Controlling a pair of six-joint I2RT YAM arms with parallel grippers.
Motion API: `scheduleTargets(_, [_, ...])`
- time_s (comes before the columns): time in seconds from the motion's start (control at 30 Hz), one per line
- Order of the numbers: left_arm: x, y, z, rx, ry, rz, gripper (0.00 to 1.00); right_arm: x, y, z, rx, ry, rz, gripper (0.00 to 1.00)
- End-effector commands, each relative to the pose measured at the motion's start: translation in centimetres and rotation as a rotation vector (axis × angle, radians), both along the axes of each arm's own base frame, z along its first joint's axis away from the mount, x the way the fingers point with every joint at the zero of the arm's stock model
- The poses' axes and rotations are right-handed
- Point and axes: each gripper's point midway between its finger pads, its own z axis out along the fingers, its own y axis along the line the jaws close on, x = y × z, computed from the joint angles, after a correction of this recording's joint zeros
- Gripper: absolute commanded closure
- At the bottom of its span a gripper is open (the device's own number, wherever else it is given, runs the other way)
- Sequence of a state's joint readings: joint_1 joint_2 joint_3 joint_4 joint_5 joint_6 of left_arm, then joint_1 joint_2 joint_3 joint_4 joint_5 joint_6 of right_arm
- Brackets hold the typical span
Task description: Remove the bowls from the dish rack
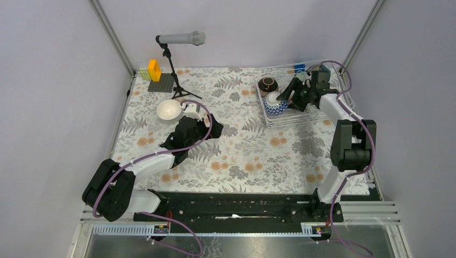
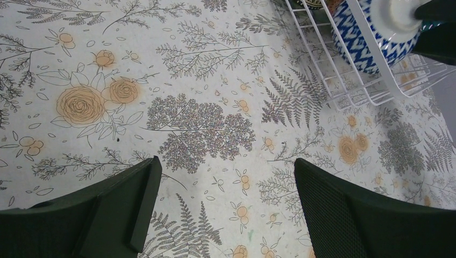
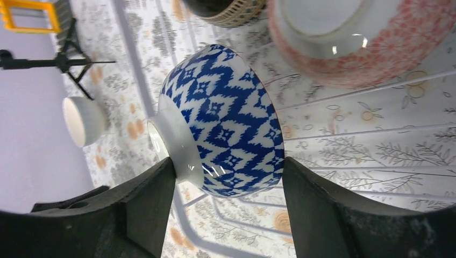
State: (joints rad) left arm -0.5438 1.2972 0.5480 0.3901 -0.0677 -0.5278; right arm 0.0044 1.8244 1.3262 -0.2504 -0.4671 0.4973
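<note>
My right gripper grips the tipped blue-and-white bowl foot to rim, so I should set it opening-up in the rack and grasp the bowl's rim [image 3: 276, 115].
The white wire dish rack [image 1: 267, 119] stands at the back right. In it a blue-and-white patterned bowl [image 1: 275, 106] lies tipped with its white foot showing, and a dark brown bowl [image 1: 268, 84] sits behind it. My right gripper [image 1: 283, 99] reaches into the rack. In the right wrist view its fingers [image 3: 153, 199] press the foot and rim of the blue-and-white bowl [image 3: 231, 118], with a pink patterned bowl [image 3: 365, 45] beside it. A white bowl [image 1: 169, 109] sits on the tablecloth at left. My left gripper [image 1: 207, 129] is open and empty over the cloth [image 2: 226, 204].
A microphone on a black tripod stand [image 1: 173, 64] stands at the back left. A yellow block on a grey baseplate [image 1: 159, 81] sits beside it. The rack's near corner [image 2: 349, 91] shows in the left wrist view. Metal frame posts and walls bound the flowered tablecloth.
</note>
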Motion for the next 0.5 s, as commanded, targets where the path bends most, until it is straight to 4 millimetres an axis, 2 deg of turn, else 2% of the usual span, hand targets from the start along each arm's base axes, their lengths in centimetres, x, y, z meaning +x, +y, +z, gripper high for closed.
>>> scheduleTargets(0.0, [0.6, -0.5, 1.9, -0.017, -0.052, -0.004, 0.01, -0.4, 2.5, 5.9, 0.118, -0.132, 0.082, 0.25])
scheduleTargets(0.23, [0.5, -0.7, 2.0, -0.014, -0.054, -0.010, 0.01, 0.0, 1.9, 5.8, 0.081, -0.154, 0.057, 0.25])
scheduleTargets(0.47, [0.5, -0.8, 2.0, -0.010, -0.057, -0.012, 0.01, 0.5, -0.2, 6.6, -0.049, -0.221, -0.005, 0.25])
